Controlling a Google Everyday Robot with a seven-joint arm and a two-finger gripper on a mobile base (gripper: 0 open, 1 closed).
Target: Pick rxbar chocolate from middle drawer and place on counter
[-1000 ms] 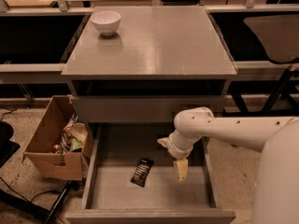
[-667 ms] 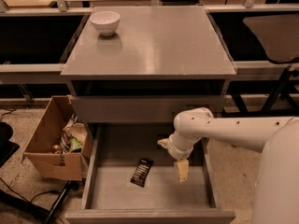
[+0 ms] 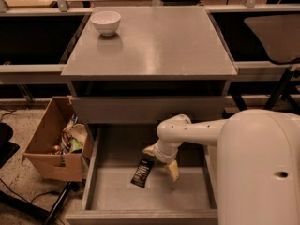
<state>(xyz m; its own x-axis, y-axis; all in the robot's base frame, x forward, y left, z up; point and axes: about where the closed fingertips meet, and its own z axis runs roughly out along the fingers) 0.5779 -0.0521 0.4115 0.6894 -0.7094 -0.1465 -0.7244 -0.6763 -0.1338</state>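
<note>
The robot's gripper should next move over to the middle of the rxbar chocolate (image 3: 142,171) and close there across the bar's long sides.
The rxbar chocolate (image 3: 142,172), a small flat black bar, lies on the floor of the pulled-out middle drawer (image 3: 117,196), left of centre. My gripper (image 3: 161,160) hangs inside the drawer just right of and slightly above the bar. It is open, with one pale finger behind the bar's far end and the other to the bar's right. It holds nothing. The grey counter (image 3: 159,41) tops the cabinet above the drawer.
A white bowl (image 3: 105,21) stands at the counter's back left corner. A brown cardboard box (image 3: 49,149) with clutter sits on the floor left of the drawer. My white arm and body (image 3: 262,168) fill the lower right. A chair (image 3: 276,32) stands at right.
My gripper has moved left inside the drawer, closer to the black bar. The bar has not moved.
</note>
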